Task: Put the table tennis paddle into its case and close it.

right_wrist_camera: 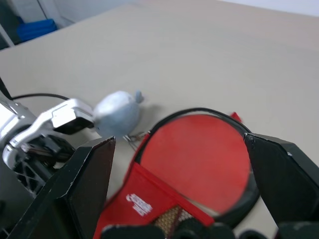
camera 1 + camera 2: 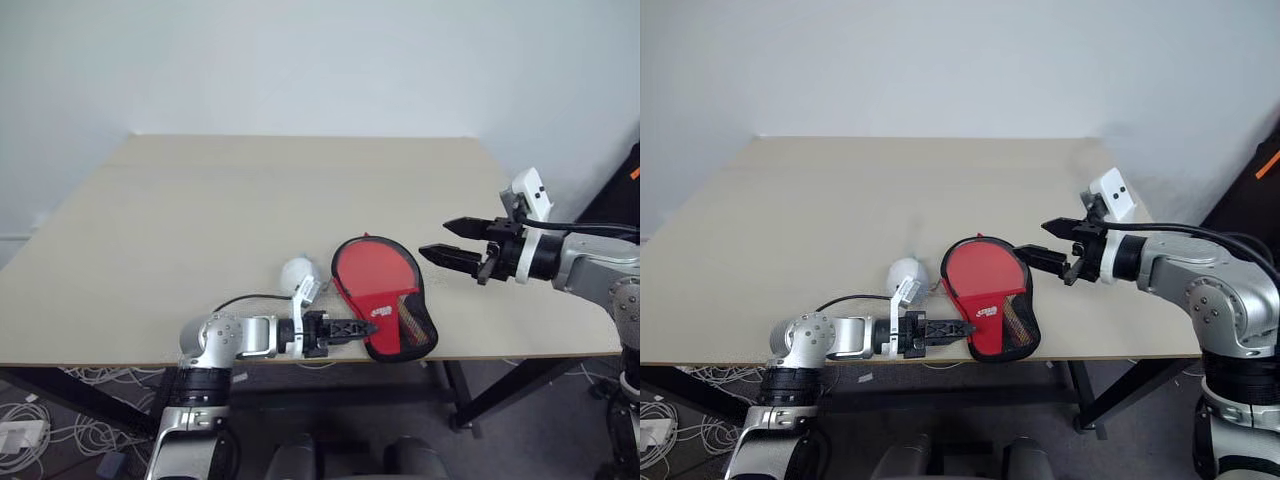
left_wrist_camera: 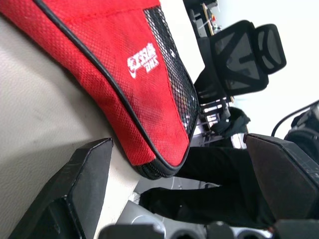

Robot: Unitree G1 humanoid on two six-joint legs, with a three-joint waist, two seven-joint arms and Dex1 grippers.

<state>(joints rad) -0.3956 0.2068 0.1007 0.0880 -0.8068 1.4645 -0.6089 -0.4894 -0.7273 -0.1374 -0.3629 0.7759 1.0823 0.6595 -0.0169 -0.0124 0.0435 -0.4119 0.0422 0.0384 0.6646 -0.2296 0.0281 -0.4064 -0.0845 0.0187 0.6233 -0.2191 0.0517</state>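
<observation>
The red case's near end is barely past the table's front edge, so my left gripper should first pinch its red corner (image 2: pixel 379 352) and pull the case farther over.
The red case (image 2: pixel 388 338) lies near the table's front edge, its logo flap and black mesh (image 3: pixel 172 59) over the handle end. The table tennis paddle (image 2: pixel 368 272) rests in it, its round red face showing inside the black rim, its striped handle (image 2: pixel 410 318) visible through the mesh. My left gripper (image 2: pixel 368 327) is open at table level beside the case's near edge, and the case's corner sits between its fingers (image 3: pixel 89 169) untouched. My right gripper (image 2: pixel 435 238) hovers open just right of the case, above the table, with nothing in it.
A small white object (image 2: pixel 300 272) sits on the table (image 2: pixel 200 220) just left of the case, behind my left wrist. The table's front edge runs right under the case. Cables lie on the floor at the lower left, and a black office chair (image 3: pixel 241 55) stands on the near side of the table.
</observation>
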